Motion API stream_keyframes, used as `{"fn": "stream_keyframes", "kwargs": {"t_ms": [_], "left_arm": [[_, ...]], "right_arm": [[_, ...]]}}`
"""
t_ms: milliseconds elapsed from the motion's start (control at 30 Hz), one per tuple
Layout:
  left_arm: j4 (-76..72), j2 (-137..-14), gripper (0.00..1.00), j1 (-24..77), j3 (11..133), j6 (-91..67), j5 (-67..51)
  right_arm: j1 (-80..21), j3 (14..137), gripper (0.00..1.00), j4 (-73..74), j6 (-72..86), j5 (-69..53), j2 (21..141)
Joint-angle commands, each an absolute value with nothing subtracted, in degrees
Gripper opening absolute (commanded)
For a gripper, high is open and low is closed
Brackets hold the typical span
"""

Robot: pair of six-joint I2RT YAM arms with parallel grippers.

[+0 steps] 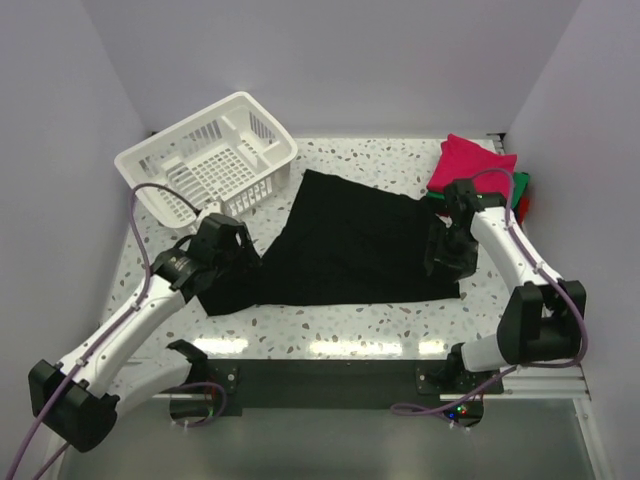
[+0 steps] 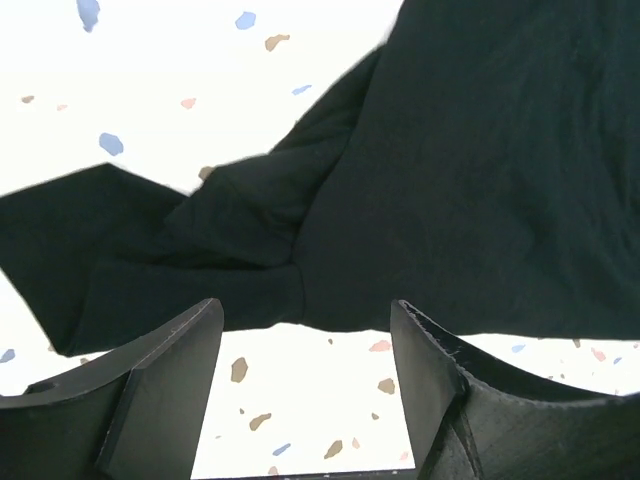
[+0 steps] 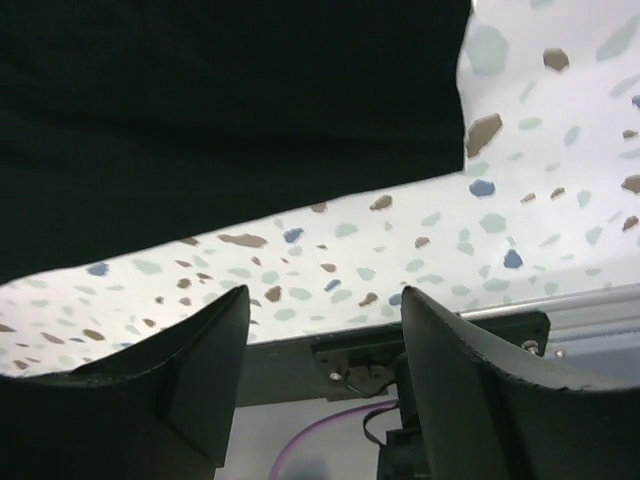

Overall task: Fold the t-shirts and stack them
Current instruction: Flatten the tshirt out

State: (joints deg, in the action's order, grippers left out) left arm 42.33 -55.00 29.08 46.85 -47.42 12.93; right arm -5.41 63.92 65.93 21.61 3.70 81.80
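Observation:
The black t-shirt needs straightening, so my left gripper goes to it next and closes on the outer end of its bunched sleeve (image 1: 201,297) (image 2: 14,248).
A large black t-shirt (image 1: 350,240) lies spread flat in the middle of the speckled table. It also shows in the left wrist view (image 2: 470,170) and in the right wrist view (image 3: 230,110). My left gripper (image 1: 222,262) is open and empty over the shirt's bunched left sleeve (image 2: 170,250). My right gripper (image 1: 448,262) is open and empty above the shirt's near right corner. A magenta-pink shirt (image 1: 470,163) lies folded at the back right on top of a green one (image 1: 520,188) and a red one (image 1: 523,208).
A white slatted plastic basket (image 1: 210,160) stands tilted at the back left, close behind my left arm. White walls close in the table on three sides. The table's front rail (image 3: 440,335) runs below my right gripper.

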Motion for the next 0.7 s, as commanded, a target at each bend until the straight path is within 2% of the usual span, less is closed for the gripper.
{"fn": "stream_keyframes", "kwargs": {"t_ms": [0,133,267,533,667], "left_arm": [[45.43,-58.87,0.73,29.36,52.72,-47.56,17.91],[47.37,-65.03,0.75,28.48,53.44,-47.02,23.1],[48.96,-68.73,0.75,26.2,51.77,-49.83,23.21],[35.52,-66.88,0.67,26.28,49.57,-47.03,12.86],[30.94,-72.66,0.64,28.21,50.71,-45.44,8.71]], "right_arm": [[-5.45,70.48,0.66,61.27,21.8,-0.69,83.49],[-5.54,75.23,0.65,56.26,21.36,-9.48,87.71],[-6.76,77.61,0.62,54.23,21.27,-11.51,92.02],[-6.86,73.57,0.63,48.88,20.04,-8.0,98.07],[-7.03,71.37,0.63,47.02,19.51,-9.57,100.98]]}}
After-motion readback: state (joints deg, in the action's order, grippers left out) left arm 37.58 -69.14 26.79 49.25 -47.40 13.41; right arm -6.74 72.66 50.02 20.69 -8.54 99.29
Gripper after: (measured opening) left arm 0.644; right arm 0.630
